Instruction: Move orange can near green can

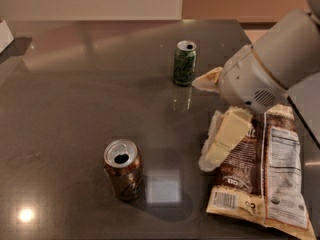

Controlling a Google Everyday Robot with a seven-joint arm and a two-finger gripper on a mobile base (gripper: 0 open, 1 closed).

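Observation:
Next, I move my gripper to the orange can's upper body (126, 171), just below its silver top, and close it there.
The orange can (123, 170) stands upright at the front left of the dark table (75, 99), coppery brown with a silver top and an open pull-tab hole. The green can (185, 63) stands upright at the back middle, dark green with pale script. My gripper (211, 115) hangs from the white arm (270, 69) that comes in from the right. It is above the table, right of the orange can and in front of the green can. Its two cream fingers (226, 137) are spread apart and hold nothing.
A brown-and-white snack bag (267, 176) lies flat at the front right, partly under the gripper. A white object (5, 34) sits at the far left edge. The table's right edge runs behind the arm.

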